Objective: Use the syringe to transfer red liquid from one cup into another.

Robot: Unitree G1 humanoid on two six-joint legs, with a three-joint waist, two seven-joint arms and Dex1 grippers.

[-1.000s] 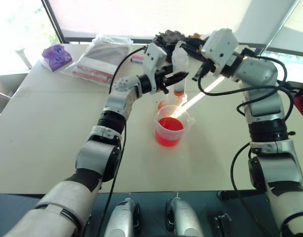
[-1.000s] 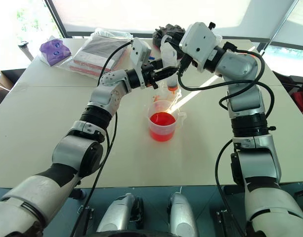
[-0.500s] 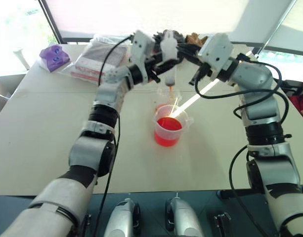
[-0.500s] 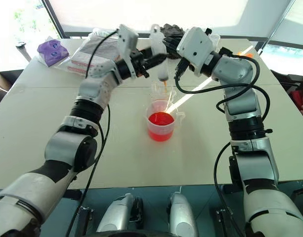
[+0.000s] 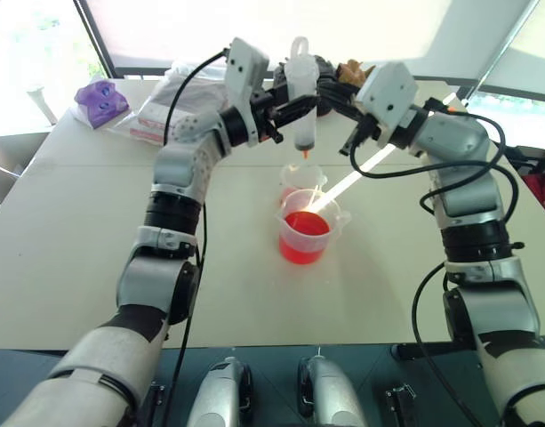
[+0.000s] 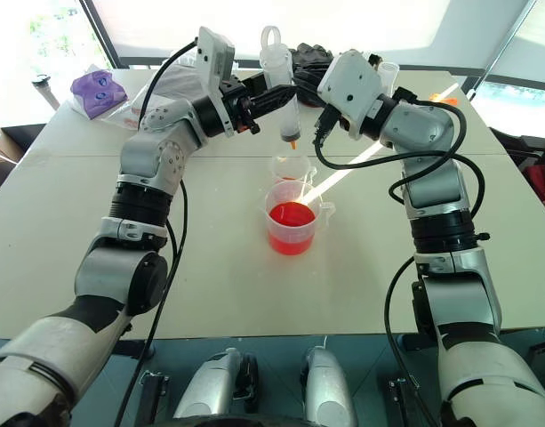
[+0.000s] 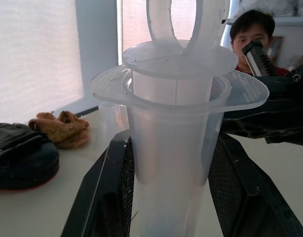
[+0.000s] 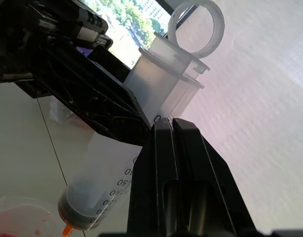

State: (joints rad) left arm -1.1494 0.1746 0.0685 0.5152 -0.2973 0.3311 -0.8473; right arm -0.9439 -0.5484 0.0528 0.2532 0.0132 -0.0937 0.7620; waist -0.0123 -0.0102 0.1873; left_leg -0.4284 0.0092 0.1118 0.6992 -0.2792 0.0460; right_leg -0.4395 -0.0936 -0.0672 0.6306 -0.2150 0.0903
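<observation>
My left gripper releases the syringe next on the bare table (image 5: 207,254) beside the handled beaker, on the purple object's side.
The syringe (image 5: 300,93) hangs upright, ring end up, with its orange tip (image 5: 305,153) a little above the smaller clear beaker (image 5: 301,176). My left gripper (image 5: 294,107) is shut on its barrel, a black finger (image 7: 109,197) on each side below the flange. The dark plunger seal (image 8: 77,217) sits low, near the tip. From the right, my right gripper (image 5: 327,89) reaches in shut, its fingertips (image 8: 163,128) close beside the barrel with nothing between them. In front of the smaller beaker stands the handled beaker (image 5: 305,233), holding red liquid (image 5: 305,224).
At the back left lie a plastic bag of packets (image 5: 188,107) and a purple object (image 5: 100,100). Dark cloth (image 5: 318,67) and a brown rag (image 7: 62,129) lie at the far edge. A person (image 7: 250,29) sits beyond the table.
My left gripper has lifted the syringe up and slightly left, out of the smaller beaker; its tip now hangs above the rim. The right gripper has stayed in place.
</observation>
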